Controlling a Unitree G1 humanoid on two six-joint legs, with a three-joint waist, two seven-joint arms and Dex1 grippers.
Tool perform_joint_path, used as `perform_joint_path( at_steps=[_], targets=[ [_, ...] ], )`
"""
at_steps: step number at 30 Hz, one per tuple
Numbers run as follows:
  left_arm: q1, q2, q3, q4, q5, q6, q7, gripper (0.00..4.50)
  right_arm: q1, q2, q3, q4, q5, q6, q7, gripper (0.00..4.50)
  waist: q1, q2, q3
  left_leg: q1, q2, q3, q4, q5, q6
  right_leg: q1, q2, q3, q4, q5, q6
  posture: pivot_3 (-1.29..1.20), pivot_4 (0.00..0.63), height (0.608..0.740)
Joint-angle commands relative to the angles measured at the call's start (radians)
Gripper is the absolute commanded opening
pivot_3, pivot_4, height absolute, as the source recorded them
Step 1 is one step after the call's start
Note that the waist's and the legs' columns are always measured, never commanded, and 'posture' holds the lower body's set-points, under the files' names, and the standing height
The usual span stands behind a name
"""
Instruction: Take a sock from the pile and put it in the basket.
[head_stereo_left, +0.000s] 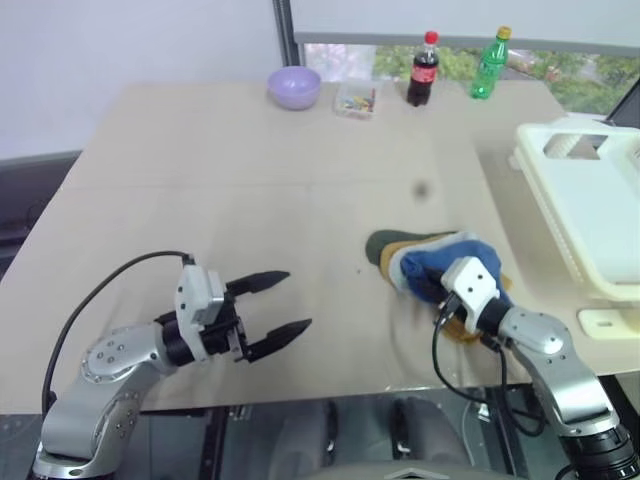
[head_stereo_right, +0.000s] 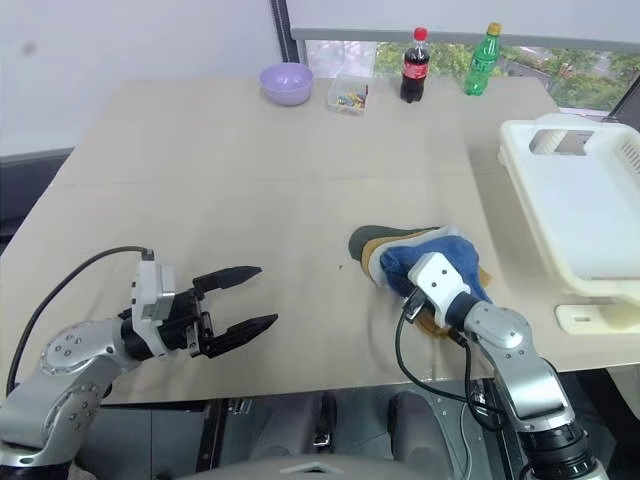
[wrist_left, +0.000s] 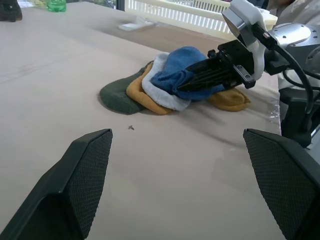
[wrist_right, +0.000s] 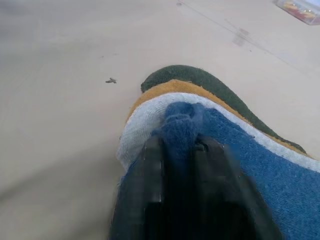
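Observation:
I can see my right gripper bunching the blue sock into a fold, so next I open it, pinch the sock near its edge (wrist_right: 216, 117) and pull it toward my left gripper.
The pile (head_stereo_left: 400, 250) lies on the tan table right of centre: dark green, mustard and light grey socks overlapping, with the blue sock (wrist_left: 182, 70) on top. My right gripper (wrist_right: 179, 145) reaches in from the near side and is shut on a bunched fold of the blue sock (wrist_right: 260, 165), which still rests on the heap. To the left, near the table's front edge, my left gripper (head_stereo_left: 298, 299) is open and empty, pointing toward the pile. The cream basket (head_stereo_left: 590, 215) stands at the table's right edge, beyond the pile.
Along the far edge stand a purple bowl (head_stereo_left: 294, 86), a small clear box (head_stereo_left: 355, 101), a cola bottle (head_stereo_left: 423, 70) and a green bottle (head_stereo_left: 489, 64). A tiny dark speck (wrist_left: 130, 127) lies just left of the pile.

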Motion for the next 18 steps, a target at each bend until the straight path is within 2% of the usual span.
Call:
perform_joint_path(
  at_steps=[1, 5, 6, 8, 9, 10, 12, 18],
  targets=[
    [0.001, -0.002, -0.002, -0.019, 0.006, -0.024, -0.002, 4.50, -0.011, 0.003, -0.002, -0.046, 0.013, 0.005, -0.006, 2.29, 0.000, 0.000, 0.000, 0.000, 0.000, 0.000, 0.000, 0.000, 0.000, 0.000, 0.000, 0.000, 0.000, 0.000, 0.000, 0.00, 0.150, 0.740],
    [0.004, -0.004, 0.000, -0.018, 0.008, -0.024, -0.003, 4.50, 0.000, -0.014, 0.000, -0.056, 0.038, 0.014, 0.024, 2.29, 0.000, 0.000, 0.000, 0.000, 0.000, 0.000, 0.000, 0.000, 0.000, 0.000, 0.000, 0.000, 0.000, 0.000, 0.000, 0.00, 0.150, 0.740],
    [0.007, -0.004, 0.001, -0.018, 0.009, -0.025, -0.004, 4.50, 0.002, -0.016, -0.003, -0.055, 0.036, 0.007, 0.023, 2.66, 0.000, 0.000, 0.000, 0.000, 0.000, 0.000, 0.000, 0.000, 0.000, 0.000, 0.000, 0.000, 0.000, 0.000, 0.000, 0.00, 0.150, 0.740],
    [0.009, -0.004, 0.002, -0.018, 0.009, -0.026, -0.005, 4.50, 0.001, -0.015, -0.007, -0.053, 0.038, 0.004, 0.019, 3.03, 0.000, 0.000, 0.000, 0.000, 0.000, 0.000, 0.000, 0.000, 0.000, 0.000, 0.000, 0.000, 0.000, 0.000, 0.000, 0.00, 0.150, 0.740],
    [0.012, -0.004, 0.004, -0.019, 0.009, -0.027, -0.005, 4.50, -0.001, -0.013, -0.009, -0.058, 0.040, 0.007, 0.016, 3.48, 0.000, 0.000, 0.000, 0.000, 0.000, 0.000, 0.000, 0.000, 0.000, 0.000, 0.000, 0.000, 0.000, 0.000, 0.000, 0.00, 0.150, 0.740],
    [0.014, -0.004, 0.006, -0.019, 0.008, -0.027, -0.005, 4.50, -0.004, -0.006, -0.013, -0.063, 0.041, 0.012, 0.004, 3.66, 0.000, 0.000, 0.000, 0.000, 0.000, 0.000, 0.000, 0.000, 0.000, 0.000, 0.000, 0.000, 0.000, 0.000, 0.000, 0.00, 0.150, 0.740],
    [0.018, -0.003, 0.008, -0.017, 0.008, -0.030, -0.006, 4.50, -0.006, -0.002, -0.017, -0.074, 0.051, 0.019, -0.001, 4.37, 0.000, 0.000, 0.000, 0.000, 0.000, 0.000, 0.000, 0.000, 0.000, 0.000, 0.000, 0.000, 0.000, 0.000, 0.000, 0.00, 0.150, 0.740],
    [0.027, -0.001, 0.012, -0.014, 0.008, -0.037, -0.007, 4.50, 0.014, -0.011, -0.029, -0.116, 0.095, 0.033, 0.010, 4.37, 0.000, 0.000, 0.000, 0.000, 0.000, 0.000, 0.000, 0.000, 0.000, 0.000, 0.000, 0.000, 0.000, 0.000, 0.000, 0.00, 0.150, 0.740]
  ],
)
